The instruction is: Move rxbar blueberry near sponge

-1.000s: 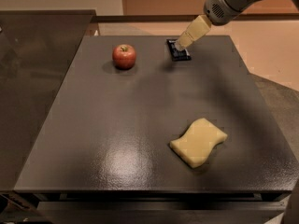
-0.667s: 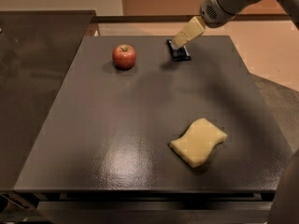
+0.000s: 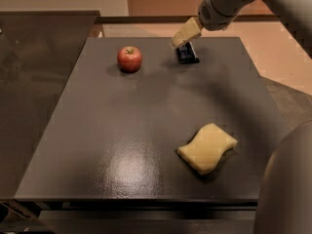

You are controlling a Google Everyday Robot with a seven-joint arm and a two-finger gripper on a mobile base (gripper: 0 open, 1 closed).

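Note:
The middle of the rxbar blueberry (image 3: 188, 53) is next for my gripper, which should go down and close there, leaving both ends of the bar sticking out.
The rxbar blueberry (image 3: 187, 54), a small dark navy bar, lies on the dark table near its far edge. My gripper (image 3: 184, 35), with tan fingers, hangs just above and behind the bar's far left end, reaching in from the upper right. The pale yellow sponge (image 3: 207, 148) with wavy sides lies at the near right of the table, well apart from the bar and the gripper.
A red apple (image 3: 129, 58) stands at the far left of the table (image 3: 97, 130), left of the bar. My arm's grey body (image 3: 287, 189) fills the lower right corner. A dark counter (image 3: 34, 57) adjoins on the left.
My gripper has moved a little to the left over the bar, so more of the bar shows. The bar, apple and sponge have not moved.

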